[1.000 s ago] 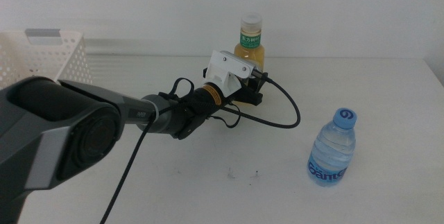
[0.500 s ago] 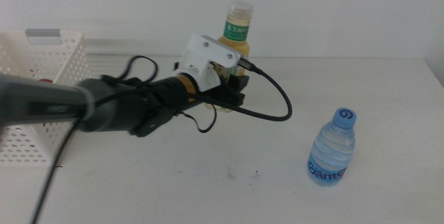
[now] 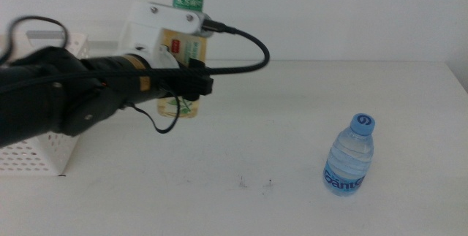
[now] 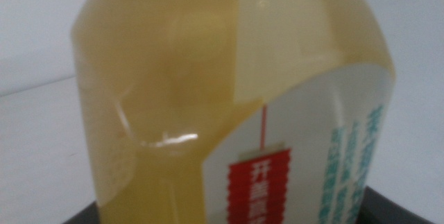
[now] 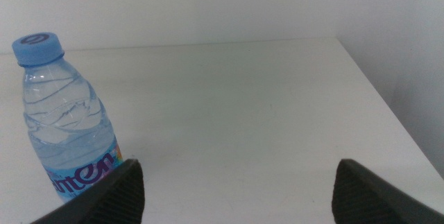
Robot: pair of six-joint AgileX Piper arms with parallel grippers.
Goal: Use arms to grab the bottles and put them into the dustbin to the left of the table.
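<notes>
I should set the yellow tea bottle inside the white dustbin [image 3: 39, 104] with my left gripper, by its side facing the water bottle.
The yellow tea bottle [image 3: 187, 1] hangs upright above the table [image 3: 292, 97], left of centre, with my left gripper [image 3: 191, 84] shut on its lower body. It fills the left wrist view [image 4: 208, 99], yellow liquid and a white label with red print. The clear water bottle [image 3: 351, 155] with a blue cap stands on the table at the right. My right gripper [image 5: 236, 182] is open and low over the table; the water bottle [image 5: 66, 127] stands just beyond one of its jaws. The white perforated basket [image 3: 29, 155] sits at the left, mostly hidden behind my left arm.
A thick black cable [image 3: 248, 53] loops from the left wrist over the table's back part. The table's right edge [image 3: 457, 82] runs well away from the water bottle. A few dark specks [image 3: 254, 185] mark the front of the table.
My left gripper has lifted the tea bottle off the table and carried it up and to the left, toward the basket. The water bottle has not moved.
</notes>
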